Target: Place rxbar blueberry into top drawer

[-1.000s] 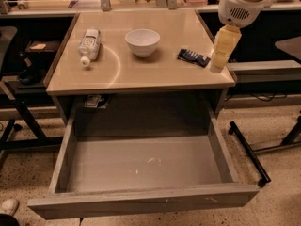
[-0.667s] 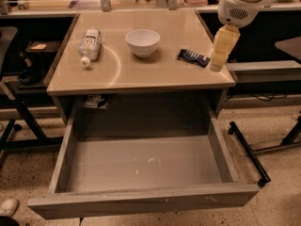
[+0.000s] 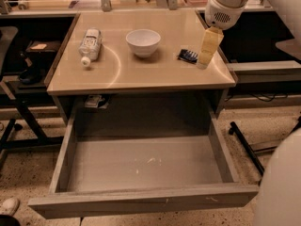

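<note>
The rxbar blueberry (image 3: pixel 193 57) is beside the white bowl. I move my gripper over to the middle of it next and close my fingers there.
The rxbar blueberry (image 3: pixel 187 55), a small dark navy bar, lies flat on the tan table top (image 3: pixel 141 74) at the right, next to the white bowl. My gripper (image 3: pixel 207 51) hangs down from the white wrist (image 3: pixel 221 11) right at the bar's right end and hides that end. The top drawer (image 3: pixel 141 202) is pulled wide open below the table top, showing its scuffed grey floor (image 3: pixel 146 166) and a small object at the back left.
A white bowl (image 3: pixel 143 42) stands mid-table. A clear plastic bottle (image 3: pixel 90 45) lies on its side at the left. Part of my white arm (image 3: pixel 282 182) fills the lower right. Dark chair legs (image 3: pixel 23 126) stand left of the table.
My gripper has shifted left, from beside the bar to over its right end. The bar, bowl, bottle and drawer have not moved.
</note>
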You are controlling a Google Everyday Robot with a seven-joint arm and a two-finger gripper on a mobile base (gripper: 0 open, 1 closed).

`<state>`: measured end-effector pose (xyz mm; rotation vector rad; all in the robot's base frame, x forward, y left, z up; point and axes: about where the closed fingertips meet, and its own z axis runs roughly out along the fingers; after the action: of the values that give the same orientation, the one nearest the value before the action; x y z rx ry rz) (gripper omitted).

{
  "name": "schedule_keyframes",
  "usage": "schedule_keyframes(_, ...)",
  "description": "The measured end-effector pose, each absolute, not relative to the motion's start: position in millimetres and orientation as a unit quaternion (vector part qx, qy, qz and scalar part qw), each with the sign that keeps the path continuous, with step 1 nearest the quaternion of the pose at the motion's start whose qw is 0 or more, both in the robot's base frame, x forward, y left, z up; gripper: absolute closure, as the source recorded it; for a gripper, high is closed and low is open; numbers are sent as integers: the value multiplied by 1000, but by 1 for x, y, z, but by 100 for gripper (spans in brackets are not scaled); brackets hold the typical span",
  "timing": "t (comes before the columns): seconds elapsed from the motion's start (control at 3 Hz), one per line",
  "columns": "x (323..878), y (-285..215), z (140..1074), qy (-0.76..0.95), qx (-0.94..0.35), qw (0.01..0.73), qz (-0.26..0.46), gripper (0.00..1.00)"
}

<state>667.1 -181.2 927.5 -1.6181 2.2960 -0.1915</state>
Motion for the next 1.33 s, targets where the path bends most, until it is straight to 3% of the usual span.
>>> schedule_keyframes(1.33, 753, -170, 851, 817, -558, 143, -24, 0)
